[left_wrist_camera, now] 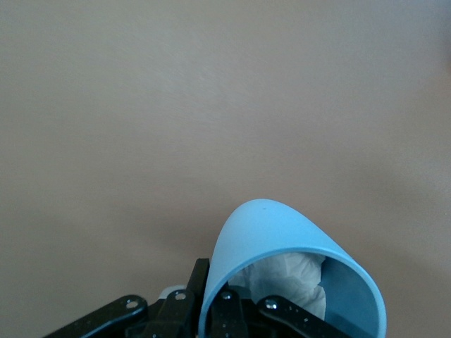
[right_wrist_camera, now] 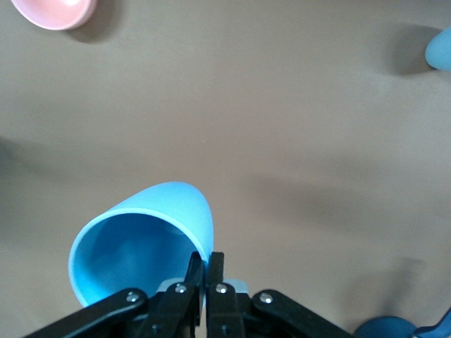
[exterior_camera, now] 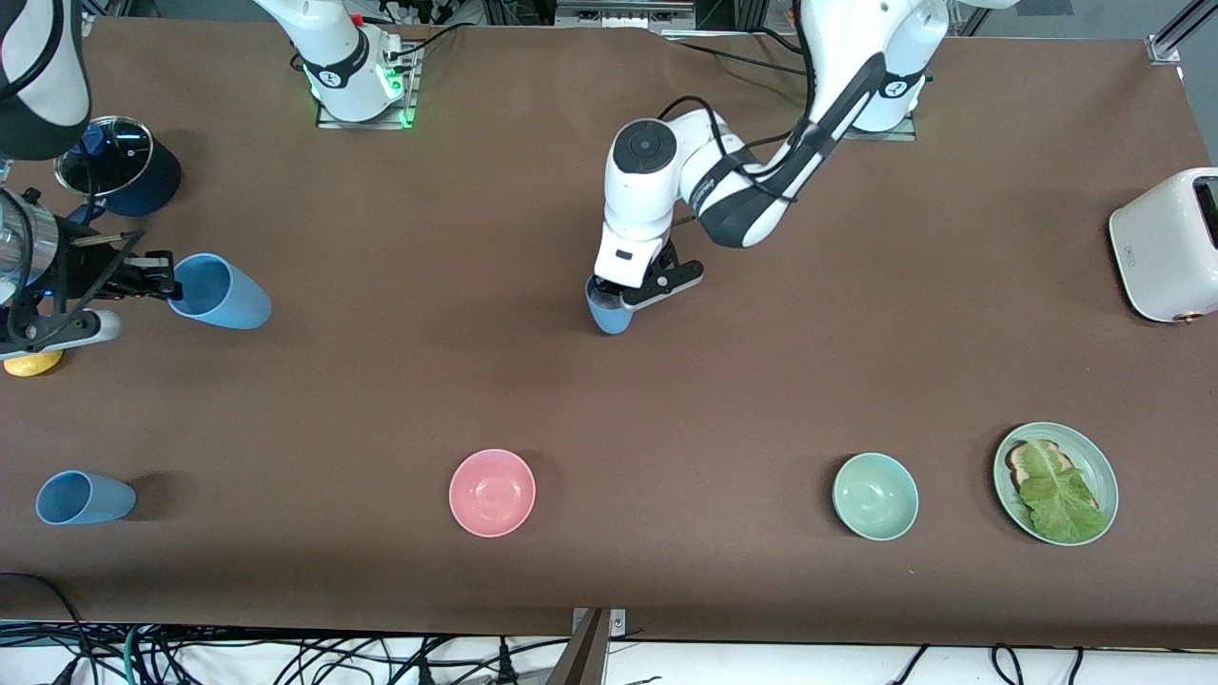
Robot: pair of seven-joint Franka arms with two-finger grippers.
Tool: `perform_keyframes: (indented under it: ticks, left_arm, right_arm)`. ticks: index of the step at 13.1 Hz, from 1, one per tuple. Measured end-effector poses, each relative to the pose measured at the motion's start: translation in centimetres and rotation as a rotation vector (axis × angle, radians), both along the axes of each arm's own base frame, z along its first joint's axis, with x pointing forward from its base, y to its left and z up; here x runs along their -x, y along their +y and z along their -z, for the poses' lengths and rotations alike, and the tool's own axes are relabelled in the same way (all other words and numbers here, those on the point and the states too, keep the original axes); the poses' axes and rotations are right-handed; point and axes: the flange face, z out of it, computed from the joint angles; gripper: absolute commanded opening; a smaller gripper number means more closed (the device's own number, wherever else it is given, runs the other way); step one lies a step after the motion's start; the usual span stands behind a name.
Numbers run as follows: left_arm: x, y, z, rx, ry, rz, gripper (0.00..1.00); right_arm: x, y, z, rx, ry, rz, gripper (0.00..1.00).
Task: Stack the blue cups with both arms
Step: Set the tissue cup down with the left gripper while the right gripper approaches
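Observation:
My left gripper should set the light-blue cup, now near the table's middle, down for me on the bare table on my side of the pink bowl [exterior_camera: 607,342].
My left gripper [exterior_camera: 636,290] is shut on the rim of a light-blue cup [exterior_camera: 609,312] near the middle of the table. I cannot tell whether that cup touches the table. In the left wrist view my left gripper [left_wrist_camera: 211,289] pinches this cup's wall [left_wrist_camera: 275,236], one finger inside and one outside, and white shows inside it. My right gripper [exterior_camera: 152,278] is shut on the rim of a second blue cup [exterior_camera: 221,291], held tilted above the table at the right arm's end; the right wrist view shows the gripper [right_wrist_camera: 206,271] on the cup [right_wrist_camera: 144,236]. A third blue cup [exterior_camera: 86,498] stands upright near the front camera; it also shows in the right wrist view [right_wrist_camera: 440,49].
A navy saucepan with a glass lid [exterior_camera: 119,171] and a yellow object [exterior_camera: 33,363] are at the right arm's end. A pink bowl [exterior_camera: 492,492], a green bowl [exterior_camera: 875,496] and a green plate [exterior_camera: 1094,455] with toast and lettuce line the near edge. A white toaster [exterior_camera: 1166,243] stands at the left arm's end.

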Motion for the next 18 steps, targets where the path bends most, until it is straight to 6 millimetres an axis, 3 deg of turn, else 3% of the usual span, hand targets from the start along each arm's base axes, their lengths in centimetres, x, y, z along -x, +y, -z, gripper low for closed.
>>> perform_keyframes:
  ticks: [3, 7, 16, 17, 18]
  left_arm:
    - [-0.4, -0.2, 2.0, 0.016, -0.002, 0.003, 0.0]
    - [-0.8, -0.1, 2.2, 0.018, -0.008, 0.0, 0.0]
    - [-1.3, 0.3, 3.6, 0.013, 0.008, -0.009, 0.0]
    - [-1.3, 0.3, 3.6, 0.013, 0.008, -0.009, 0.14]
    - [-1.3, 0.3, 3.6, 0.013, 0.008, -0.009, 0.4]
  right_arm:
    - [0.3, 4.6, -1.1, -0.009, -0.015, 0.03, 0.0]
    - [1.2, 9.9, -2.1, -0.02, -0.025, 0.085, 0.01]
    - [1.2, 10.2, -2.1, -0.021, -0.024, 0.096, 0.01]
    - [1.2, 10.2, -2.1, -0.021, -0.024, 0.096, 0.01]
    - [1.2, 10.2, -2.1, -0.021, -0.024, 0.096, 0.01]
